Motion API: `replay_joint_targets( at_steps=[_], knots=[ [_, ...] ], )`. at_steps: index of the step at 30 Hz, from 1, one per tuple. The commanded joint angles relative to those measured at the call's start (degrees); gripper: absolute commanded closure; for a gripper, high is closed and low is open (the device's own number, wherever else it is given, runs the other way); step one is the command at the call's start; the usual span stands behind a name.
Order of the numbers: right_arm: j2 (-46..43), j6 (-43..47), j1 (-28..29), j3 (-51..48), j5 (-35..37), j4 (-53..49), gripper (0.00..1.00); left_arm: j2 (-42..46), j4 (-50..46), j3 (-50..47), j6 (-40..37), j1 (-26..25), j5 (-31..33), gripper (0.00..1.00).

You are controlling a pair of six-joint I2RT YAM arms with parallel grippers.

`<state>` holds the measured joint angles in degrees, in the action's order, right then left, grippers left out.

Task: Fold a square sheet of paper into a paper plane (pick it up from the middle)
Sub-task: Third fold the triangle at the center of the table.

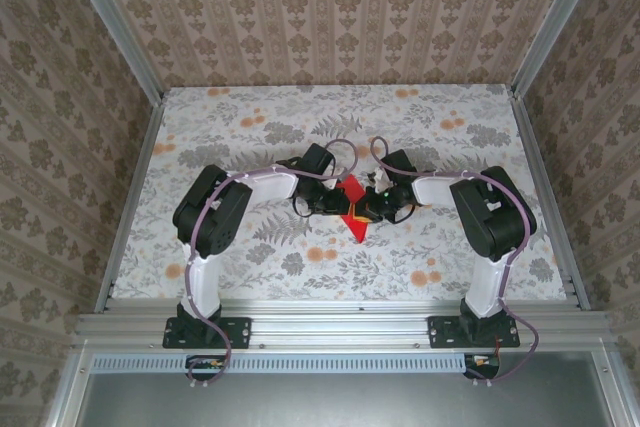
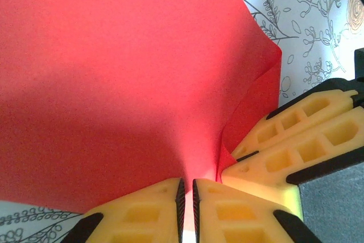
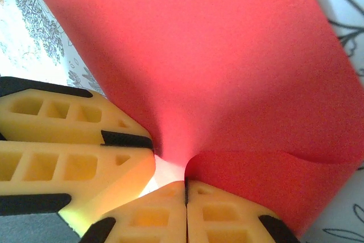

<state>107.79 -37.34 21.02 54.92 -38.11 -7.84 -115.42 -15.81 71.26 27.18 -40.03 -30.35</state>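
The flap's fold curls up short of the sheet's edge in my left gripper; it should open, back off, then pinch the fold's end (image 3: 161, 155).
The square sheet of paper (image 1: 352, 209) is bright red and rests on the table between the two grippers at the table's middle, with only its edge lifted. My left gripper (image 1: 328, 203) pinches one edge of it. In the left wrist view the sheet (image 2: 114, 72) runs down into the narrow slit between the left gripper's (image 2: 187, 197) yellow fingers. My right gripper (image 1: 374, 205) pinches the sheet from the other side. In the right wrist view the right gripper (image 3: 186, 197) is shut tight on a curled-over flap of the sheet (image 3: 216, 55). The two grippers' fingertips almost touch.
The floral-print table (image 1: 300, 127) lies under the arms, with patterned walls on three sides. The right gripper's fingers (image 2: 307, 135) crowd the left wrist view. The left gripper's fingers (image 3: 57, 140) crowd the right wrist view.
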Motion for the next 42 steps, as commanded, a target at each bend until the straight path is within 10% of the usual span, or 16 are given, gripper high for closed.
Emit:
replay_joint_targets(
  at_steps=[1, 24, 42],
  knots=[
    [1.4, 0.2, 0.2, 0.0, -0.4, -0.1, 0.9, -1.4, -1.2, -1.2, -0.3, 0.2, -0.6, 0.84],
    [3.2, 0.9, 0.2, -1.3, -1.7, 1.9, 0.63, -0.8, 1.0, -1.3, 1.4, 0.5, -2.1, 0.83],
    [2.9, 1.0, 0.2, -3.0, -3.4, 4.5, 0.66, 4.3, 6.3, -3.8, 7.2, 3.5, -5.3, 0.63]
  ],
)
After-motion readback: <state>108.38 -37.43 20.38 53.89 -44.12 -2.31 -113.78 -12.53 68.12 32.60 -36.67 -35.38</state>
